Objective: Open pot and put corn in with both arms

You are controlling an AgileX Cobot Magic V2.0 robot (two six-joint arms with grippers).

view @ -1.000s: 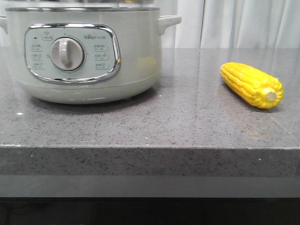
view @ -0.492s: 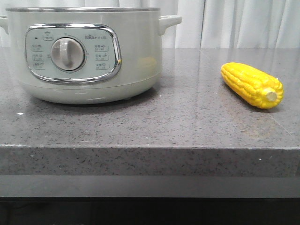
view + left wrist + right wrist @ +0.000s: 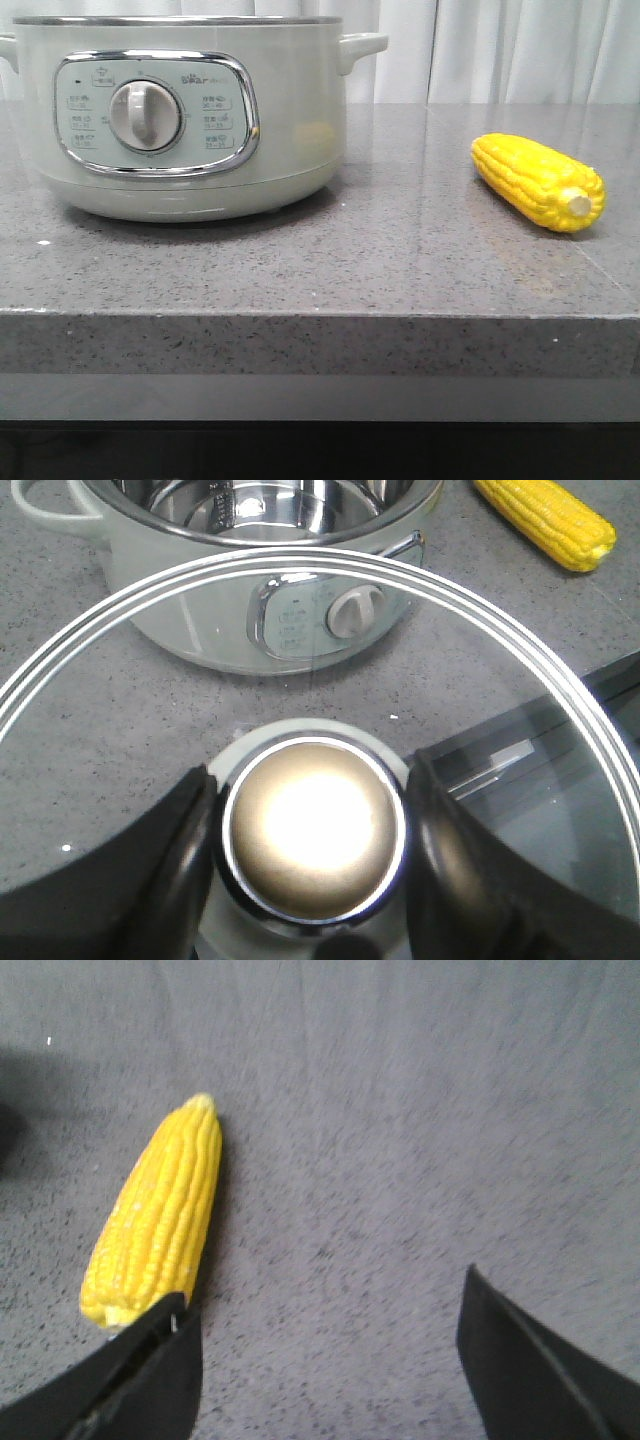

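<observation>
The middle of the yellow corn (image 3: 538, 180) (image 3: 158, 1212) is the next place my right gripper will go to and close, with its fingers across the corn's sides.
The pot (image 3: 190, 120) stands at the left of the counter, its control dial facing front. In the left wrist view the pot (image 3: 250, 580) is open and its steel inside shows. My left gripper (image 3: 312, 810) is shut on the round metal knob (image 3: 315, 830) of the glass lid (image 3: 120, 710), held in the air in front of the pot. The corn (image 3: 538, 182) lies on the counter at the right, and also shows in the left wrist view (image 3: 545, 518). My right gripper (image 3: 325, 1290) is open and empty above the counter, the corn (image 3: 155, 1225) just beside one finger. Neither gripper shows in the front view.
The grey speckled counter (image 3: 400, 250) has its front edge (image 3: 320, 315) close to the camera. A white curtain (image 3: 500, 50) hangs behind. A handle (image 3: 362, 45) sticks out from the pot towards the corn.
The lid's rim, which showed in the air just above the pot a second ago, has left the front view. The pot and corn have stayed in place.
</observation>
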